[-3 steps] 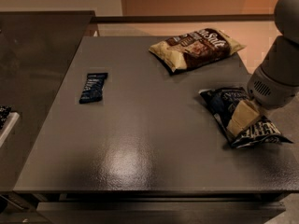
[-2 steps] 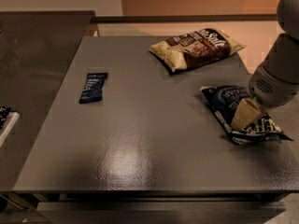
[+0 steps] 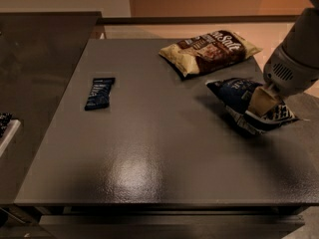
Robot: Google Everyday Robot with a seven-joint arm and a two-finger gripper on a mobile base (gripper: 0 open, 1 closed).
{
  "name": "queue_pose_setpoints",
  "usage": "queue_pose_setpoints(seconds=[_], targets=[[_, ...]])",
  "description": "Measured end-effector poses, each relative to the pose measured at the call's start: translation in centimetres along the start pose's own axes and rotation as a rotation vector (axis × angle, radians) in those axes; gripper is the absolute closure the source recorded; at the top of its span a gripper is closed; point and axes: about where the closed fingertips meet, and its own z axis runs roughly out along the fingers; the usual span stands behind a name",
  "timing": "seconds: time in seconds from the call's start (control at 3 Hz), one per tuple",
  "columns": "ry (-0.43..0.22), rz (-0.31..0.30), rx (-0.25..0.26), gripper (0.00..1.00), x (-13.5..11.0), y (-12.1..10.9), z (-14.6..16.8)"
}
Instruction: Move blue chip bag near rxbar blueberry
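Observation:
My gripper is to let go of the blue chip bag against the rxbar blueberry's edge (image 3: 126, 84) that faces the tan and brown chip bag.
The blue chip bag (image 3: 233, 91), crinkled navy with a white-striped end, is at the right side of the dark table (image 3: 149, 153). My gripper (image 3: 262, 102) comes in from the upper right and is shut on the bag's middle. The bag looks tilted and slightly raised, with a shadow under it. The rxbar blueberry (image 3: 99, 93), a small flat dark blue wrapper, lies far to the left on the table, well apart from the bag.
A larger tan and brown chip bag (image 3: 209, 51) lies at the back of the table, just behind the blue bag. A lower dark counter (image 3: 35, 59) adjoins on the left, with a white-edged object (image 3: 5, 128) at its left border.
The gripper and the blue chip bag have shifted up and a little to the left together. The bag's striped end now sits higher off the table.

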Motion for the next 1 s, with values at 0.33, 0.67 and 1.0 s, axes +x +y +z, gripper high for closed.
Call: queue_pose_setpoints(seconds=[0.33,0.67,1.0], targets=[[-0.053,-0.112,-0.018,1.0,-3.0,1.6,-1.4],[-0.097,-0.233,-0.042,1.0,-6.7,3.5,-2.0],[-0.133,-0.365,-0.079,1.0,-10.7,6.4,-1.5]])
